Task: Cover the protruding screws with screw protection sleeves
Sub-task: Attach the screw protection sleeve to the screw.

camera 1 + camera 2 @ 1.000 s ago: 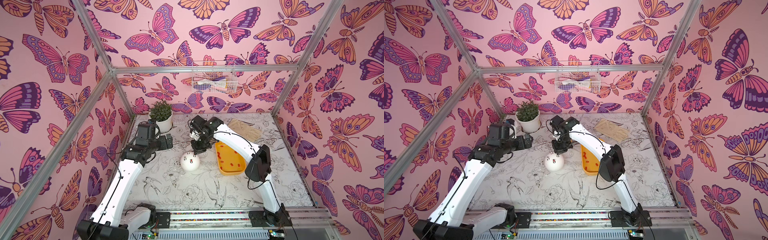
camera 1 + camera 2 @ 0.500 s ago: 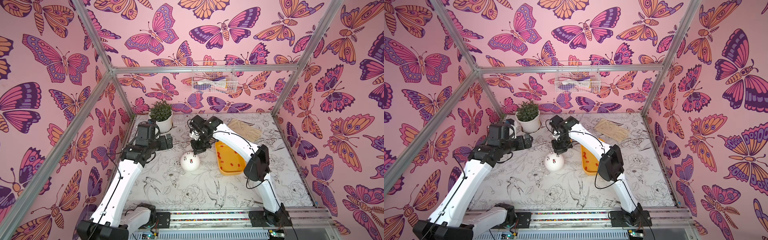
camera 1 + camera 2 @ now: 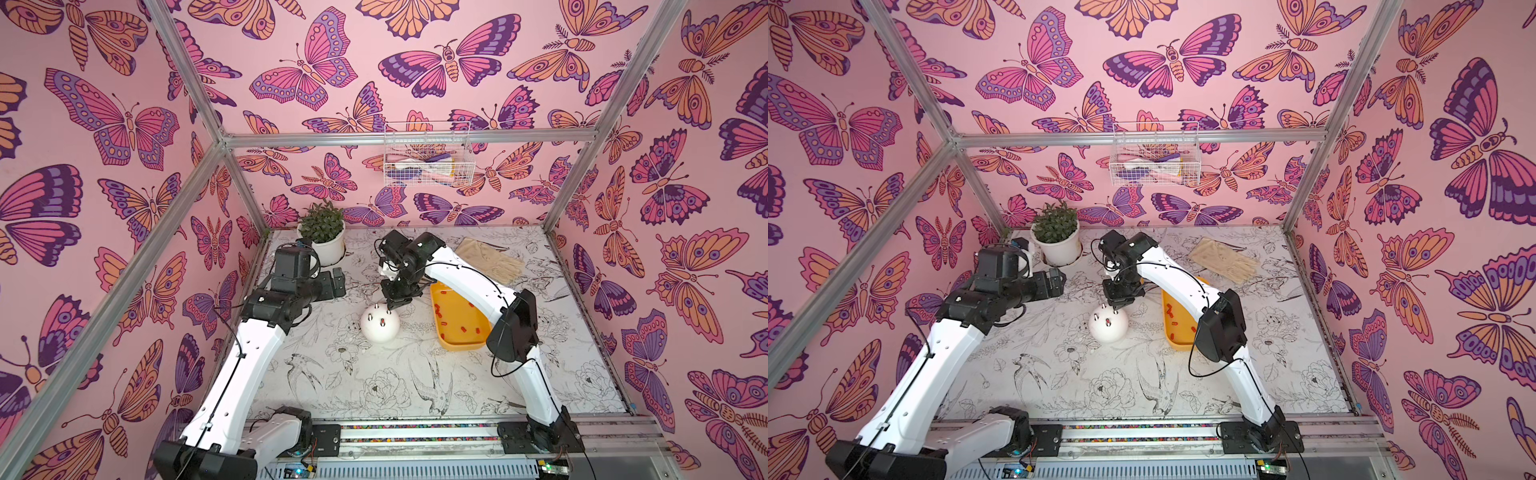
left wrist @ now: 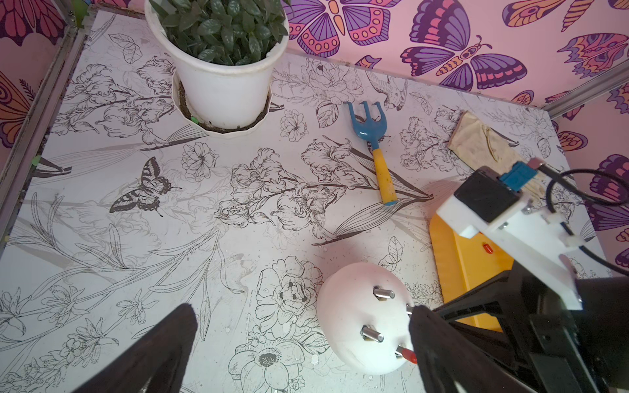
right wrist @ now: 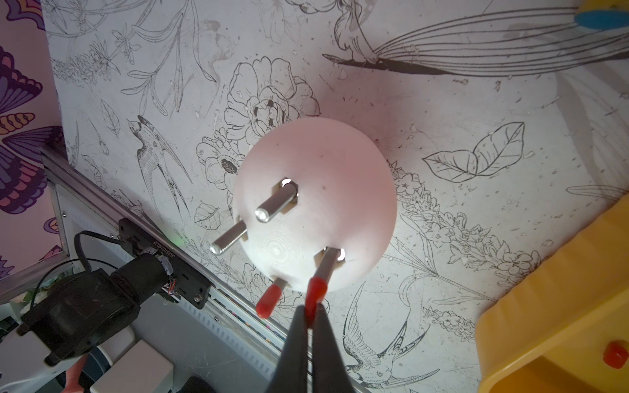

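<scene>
The red sleeve sits shallow on the tip of the screw, so the robot's right gripper will open, back away and close at the sleeve's top end [image 5: 311, 306] to push it on deeper.
A white dome [image 3: 380, 326] [image 3: 1108, 326] stands mid-table with the protruding screws sticking up. In the right wrist view two screws [image 5: 275, 204] [image 5: 228, 238] are bare. A third carries a red screw protection sleeve [image 5: 267, 303]. My right gripper [image 5: 311, 314] [image 3: 390, 305] hangs just above the dome, shut on another red sleeve [image 5: 316, 289] that sits on the tip of the fourth screw [image 5: 328, 263]. My left gripper [image 4: 303, 311] [image 3: 338, 282] is open and holds nothing, left of the dome and apart from it. More sleeves [image 3: 461, 329] lie in the yellow tray [image 3: 446, 340].
The yellow tray [image 3: 1177, 343] lies right of the dome, under the right arm. A potted plant [image 3: 324, 237] stands at the back left. A beige glove [image 3: 490, 257] lies at the back right and a blue-and-yellow hand rake [image 4: 374, 146] behind the dome. A wire basket [image 3: 426, 153] hangs on the back wall.
The right arm has shifted only slightly over the dome, its gripper still pinching the sleeve. The left arm has not moved.
</scene>
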`<state>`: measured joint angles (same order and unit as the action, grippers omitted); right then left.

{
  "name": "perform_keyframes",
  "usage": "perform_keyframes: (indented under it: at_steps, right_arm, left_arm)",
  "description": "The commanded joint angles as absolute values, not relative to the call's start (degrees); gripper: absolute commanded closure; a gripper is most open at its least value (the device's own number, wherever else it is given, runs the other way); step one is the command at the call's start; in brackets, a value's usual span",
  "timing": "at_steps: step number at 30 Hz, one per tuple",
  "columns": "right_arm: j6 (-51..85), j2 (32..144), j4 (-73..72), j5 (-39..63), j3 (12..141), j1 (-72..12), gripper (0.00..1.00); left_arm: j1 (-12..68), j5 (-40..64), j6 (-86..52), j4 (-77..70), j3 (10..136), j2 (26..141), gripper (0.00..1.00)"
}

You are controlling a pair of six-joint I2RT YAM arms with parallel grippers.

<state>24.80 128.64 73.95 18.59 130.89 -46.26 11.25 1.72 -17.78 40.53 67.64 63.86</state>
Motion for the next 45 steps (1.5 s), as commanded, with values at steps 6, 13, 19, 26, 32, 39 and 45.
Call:
perform_keyframes:
  at_steps: [6, 13, 19, 26, 32, 39, 45]
  right_arm:
    - [23.82, 130.69, 73.84, 19.47, 132.14, -46.4, 0.91]
    - [23.9, 130.76, 73.73, 19.52, 132.24, -46.25, 0.9]
    - [23.86, 130.87, 73.7, 19.59, 132.45, -46.19, 0.88]
    - [23.82, 130.84, 73.96, 19.47, 132.79, -46.14, 0.86]
    - [23.63, 130.69, 74.0, 19.09, 132.78, -46.12, 0.84]
    - [23.64, 130.53, 73.92, 19.07, 132.88, -45.95, 0.81]
    - [23.51, 130.25, 73.93, 18.82, 132.88, -45.93, 0.76]
  left_arm:
    - [10.77, 2.2, -16.79, 40.22, 66.79, 63.28, 0.0]
    - [10.74, 2.2, -16.79, 40.2, 66.79, 63.2, 0.0]
    - [10.68, 2.11, -16.81, 40.19, 66.8, 63.11, 0.0]
    - [10.64, 2.2, -16.87, 40.17, 66.8, 63.03, 0.0]
    - [10.66, 2.14, -16.88, 40.17, 66.75, 63.02, 0.0]
    - [10.62, 2.28, -16.88, 40.17, 66.76, 62.94, 0.0]
    - [10.59, 2.28, -16.88, 40.17, 66.75, 62.92, 0.0]
